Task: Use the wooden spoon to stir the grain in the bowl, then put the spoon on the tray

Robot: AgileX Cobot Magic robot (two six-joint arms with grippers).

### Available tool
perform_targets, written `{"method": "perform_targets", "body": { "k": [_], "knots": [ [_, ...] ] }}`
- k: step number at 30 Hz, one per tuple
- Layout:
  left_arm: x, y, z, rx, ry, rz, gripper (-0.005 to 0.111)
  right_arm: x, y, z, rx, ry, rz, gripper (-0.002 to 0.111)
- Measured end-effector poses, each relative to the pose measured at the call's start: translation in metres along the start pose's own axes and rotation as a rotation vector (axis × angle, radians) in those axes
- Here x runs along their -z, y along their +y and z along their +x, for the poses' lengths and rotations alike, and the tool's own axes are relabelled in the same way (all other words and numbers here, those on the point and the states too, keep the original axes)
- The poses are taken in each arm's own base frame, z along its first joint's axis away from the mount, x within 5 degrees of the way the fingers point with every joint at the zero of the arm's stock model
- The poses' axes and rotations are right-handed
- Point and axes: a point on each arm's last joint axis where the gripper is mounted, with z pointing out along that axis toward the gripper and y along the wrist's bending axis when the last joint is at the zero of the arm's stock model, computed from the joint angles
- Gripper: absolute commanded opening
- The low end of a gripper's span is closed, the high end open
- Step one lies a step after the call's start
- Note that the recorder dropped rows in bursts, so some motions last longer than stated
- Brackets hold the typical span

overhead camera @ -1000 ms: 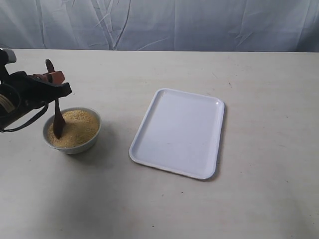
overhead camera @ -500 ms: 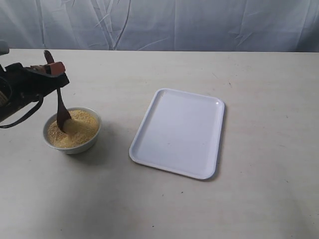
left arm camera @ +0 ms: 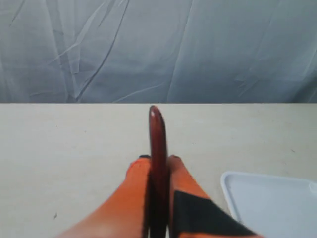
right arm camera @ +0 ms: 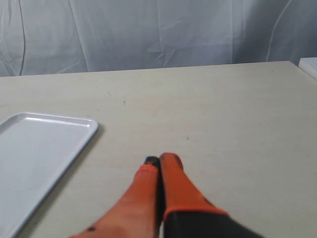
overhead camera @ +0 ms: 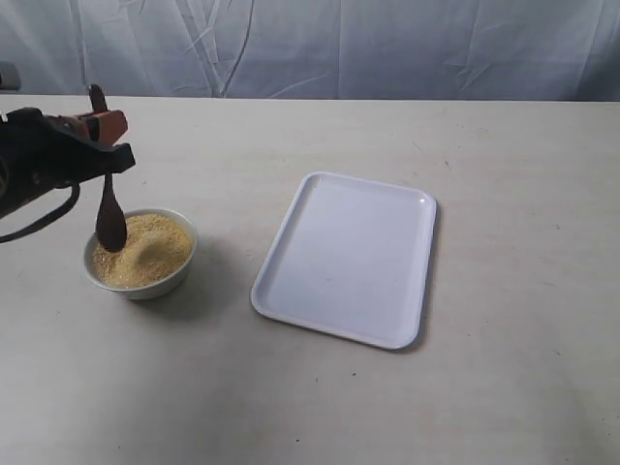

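Observation:
My left gripper is holding the wooden spoon. It will let go of the spoon slantwise across the middle of the white tray [overhead camera: 336, 264].
The small white bowl [overhead camera: 140, 254] stands at the left of the table, holding a mound of yellow-tan grain [overhead camera: 147, 249]. My left gripper [overhead camera: 108, 131] is shut on the handle of the dark wooden spoon [overhead camera: 108, 213], which hangs upright with its oval end just above the grain at the bowl's left side. In the left wrist view the spoon [left arm camera: 158, 148] runs between the orange fingers [left arm camera: 141, 171] of the gripper [left arm camera: 158, 161]. The white tray [overhead camera: 346, 256] lies to the right of the bowl. My right gripper [right arm camera: 159, 160] is shut on nothing, above bare table beside the tray [right arm camera: 34, 148].
A wrinkled pale cloth backdrop [overhead camera: 387, 44] hangs behind the table's far edge. The light tabletop [overhead camera: 523, 194] extends to the right of the tray. The right arm does not show in the exterior view.
My left gripper has lifted the spoon: its oval end was buried in the grain a second ago and now hangs just above it. The grain shows a dent.

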Motion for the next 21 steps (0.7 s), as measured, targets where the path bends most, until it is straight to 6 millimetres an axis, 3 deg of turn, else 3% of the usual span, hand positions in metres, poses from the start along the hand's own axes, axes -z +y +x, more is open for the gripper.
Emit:
{"method": "perform_targets", "body": {
  "k": [5,8,15,19,21],
  "knots": [
    [0.005,-0.006,-0.027,0.031,0.022,-0.043,0.0,0.0,0.0,0.0,-0.008,0.0,-0.002,0.0],
    [0.003,-0.022,-0.037,0.037,0.107,-0.026,0.0,0.0,0.0,0.0,-0.007,0.0,-0.002,0.0],
    [-0.022,-0.081,-0.05,-0.02,0.283,-0.006,0.0,0.0,0.0,0.0,-0.008,0.0,-0.003,0.0],
    [-0.04,-0.113,-0.049,-0.088,0.35,-0.032,0.0,0.0,0.0,0.0,-0.008,0.0,-0.003,0.0],
    [-0.056,-0.138,-0.045,-0.128,0.393,-0.03,0.0,0.0,0.0,0.0,-0.008,0.0,-0.003,0.0]
  ]
}}
